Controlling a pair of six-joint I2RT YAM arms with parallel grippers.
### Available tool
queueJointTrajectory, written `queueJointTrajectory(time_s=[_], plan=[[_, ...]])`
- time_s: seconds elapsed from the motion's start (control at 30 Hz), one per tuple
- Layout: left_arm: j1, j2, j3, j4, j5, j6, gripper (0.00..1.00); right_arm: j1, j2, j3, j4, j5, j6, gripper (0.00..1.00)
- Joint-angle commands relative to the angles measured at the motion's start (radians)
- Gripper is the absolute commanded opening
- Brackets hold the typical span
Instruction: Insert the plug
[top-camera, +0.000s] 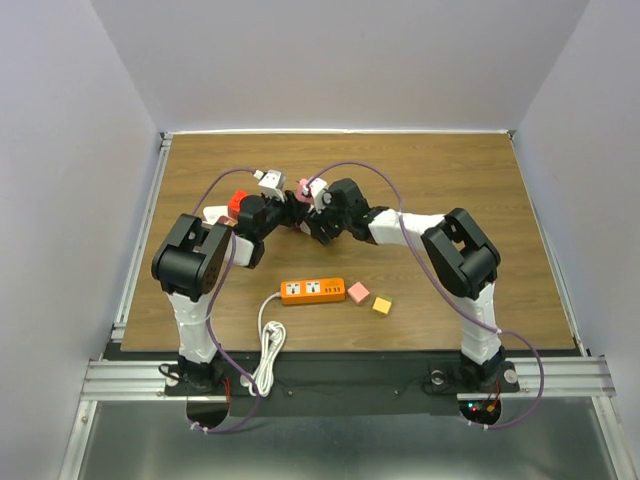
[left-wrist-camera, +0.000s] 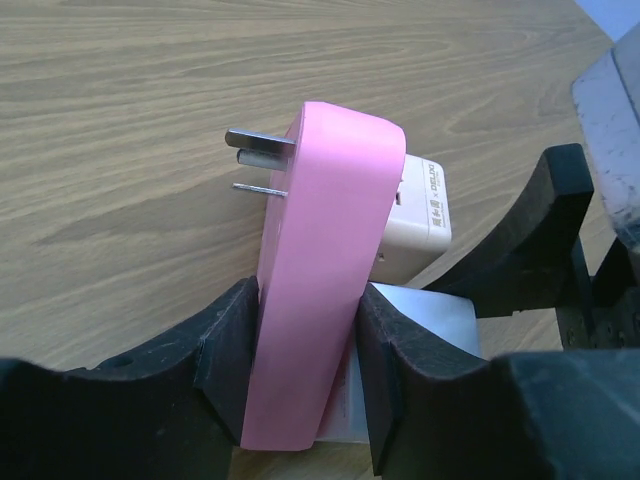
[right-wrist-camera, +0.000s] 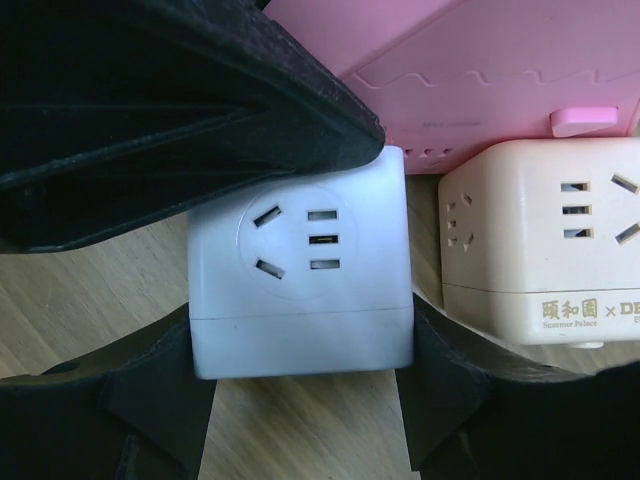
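Next, my right gripper sets the white cube socket down on the wooden table (top-camera: 351, 222) well behind the small pink block.
My left gripper (left-wrist-camera: 305, 335) is shut on a flat pink plug adapter (left-wrist-camera: 325, 270), held on edge above the wooden table. Its metal prongs (left-wrist-camera: 258, 155) point left, bare and in no socket. A beige cube socket (left-wrist-camera: 422, 205) sits against the pink adapter's other face. My right gripper (right-wrist-camera: 300, 360) is shut on a white cube socket (right-wrist-camera: 300, 270), socket face towards the camera. The pink adapter (right-wrist-camera: 480, 80) and the beige cube (right-wrist-camera: 545, 240) lie right beside it. In the top view both grippers meet mid-table, left (top-camera: 282, 208), right (top-camera: 312, 215).
An orange power strip (top-camera: 313, 290) lies nearer the arm bases, its white cable (top-camera: 268, 350) coiled towards the front edge. A small pink block (top-camera: 358, 292) and a yellow block (top-camera: 382, 306) lie right of it. A red object (top-camera: 238, 201) sits behind the left arm.
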Motion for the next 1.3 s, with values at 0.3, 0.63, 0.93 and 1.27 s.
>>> queueJointTrajectory(time_s=[0.3, 0.63, 0.93, 1.27], plan=[[-0.059, 0.013, -0.040, -0.095, 0.175, -0.041, 0.00, 0.037, -0.026, -0.089, 0.219, 0.174, 0.056, 0.01], [-0.066, 0.012, -0.053, -0.084, 0.196, -0.042, 0.00, 0.038, -0.075, -0.144, 0.331, 0.192, 0.075, 0.01], [-0.067, 0.010, -0.023, -0.084, 0.200, -0.068, 0.32, 0.037, -0.179, -0.213, 0.313, 0.246, 0.070, 0.01], [-0.067, -0.111, -0.003, -0.147, 0.180, -0.058, 0.89, 0.031, -0.314, -0.296, 0.233, 0.290, 0.078, 0.01]])
